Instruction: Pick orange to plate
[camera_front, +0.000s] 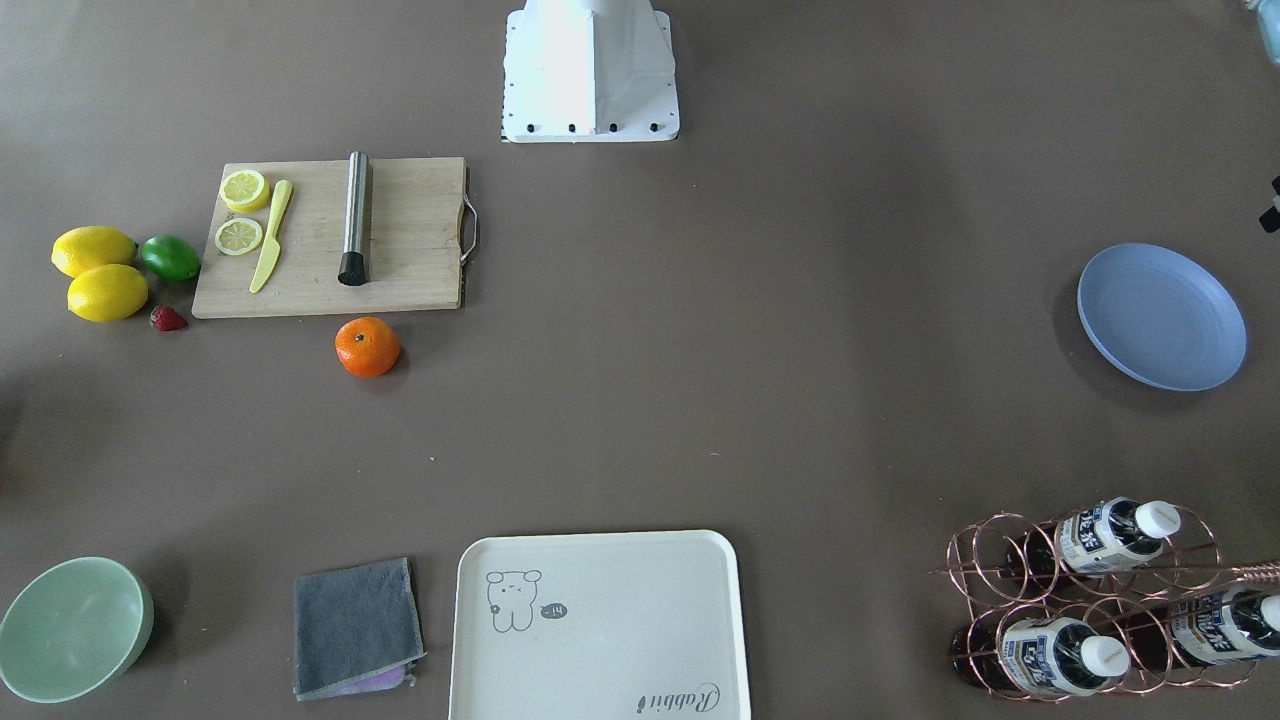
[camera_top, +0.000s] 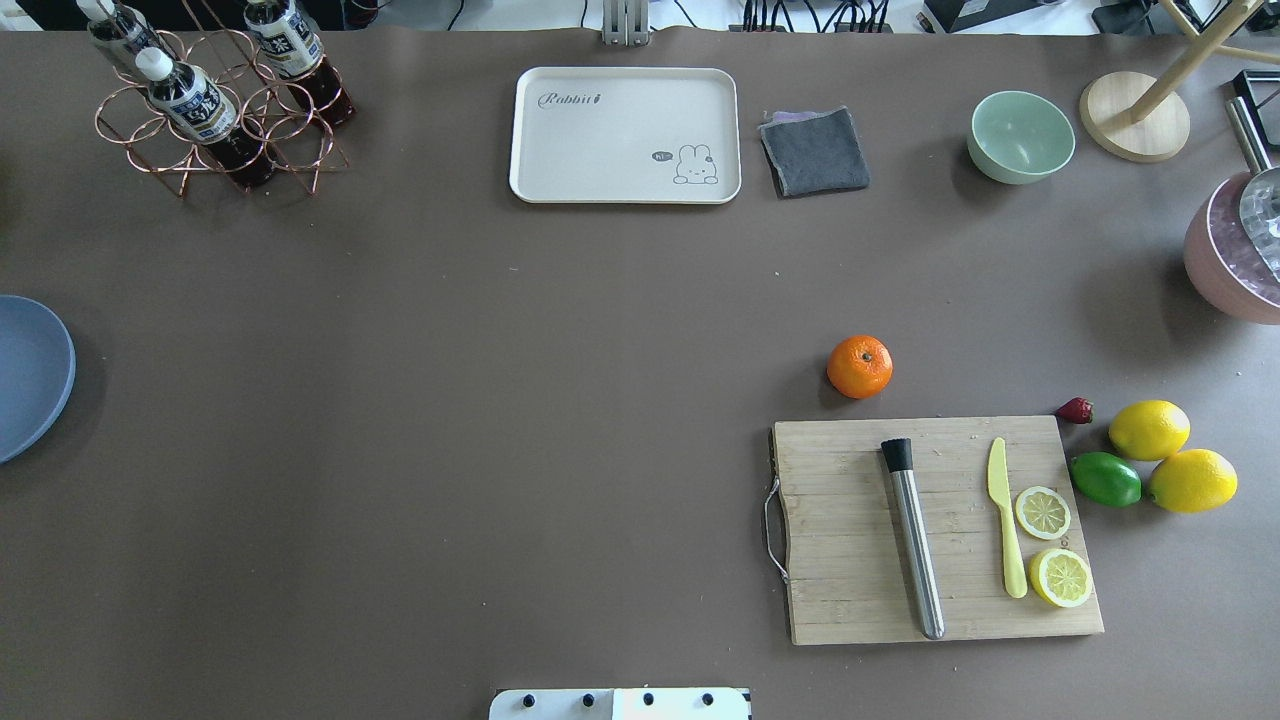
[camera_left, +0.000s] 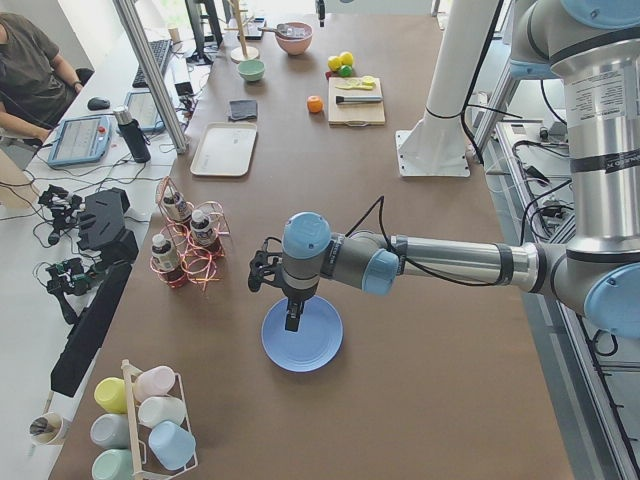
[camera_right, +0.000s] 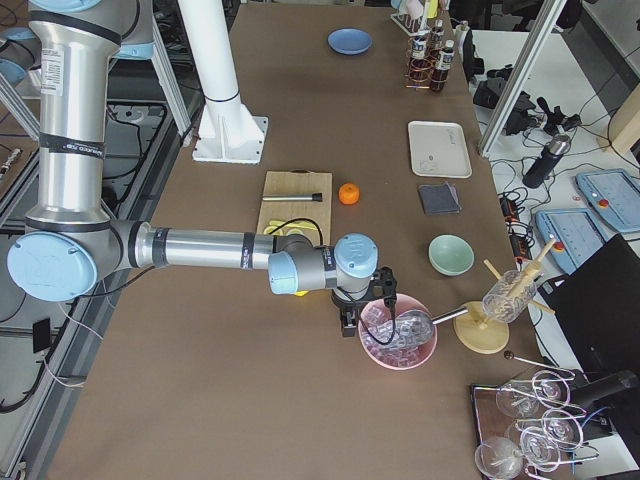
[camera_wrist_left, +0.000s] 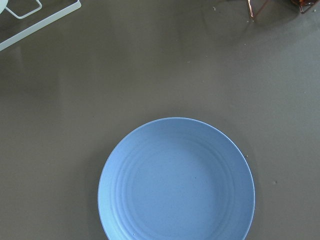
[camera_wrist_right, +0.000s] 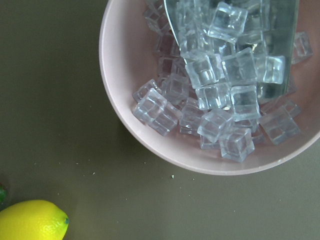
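Note:
The pale blue plate's rim (camera_front: 1240, 317) has a side facing away from the cutting board. My left gripper should close on that side next.
The orange (camera_front: 367, 346) lies on the brown table just off the cutting board's near edge, also seen from overhead (camera_top: 860, 366) and small in both side views (camera_left: 315, 103) (camera_right: 348, 193). The pale blue plate (camera_front: 1162, 316) rests far off at the table's right end, bare, and fills much of the left wrist view (camera_wrist_left: 176, 180). My left gripper (camera_left: 292, 320) hangs over the plate (camera_left: 302, 335); I cannot tell if it is open or shut. My right gripper (camera_right: 349, 322) hovers beside a pink bowl of ice at the opposite end, its state unreadable too.
A wooden cutting board (camera_top: 935, 530) carries a metal muddler, a yellow knife and lemon slices. Two lemons (camera_top: 1150, 430), a lime (camera_top: 1105, 479) and a strawberry sit beside it. A cream tray (camera_top: 625, 135), grey cloth, mint bowl (camera_top: 1020, 136), bottle rack (camera_top: 215, 100) and ice bowl (camera_wrist_right: 210, 90) line the edges.

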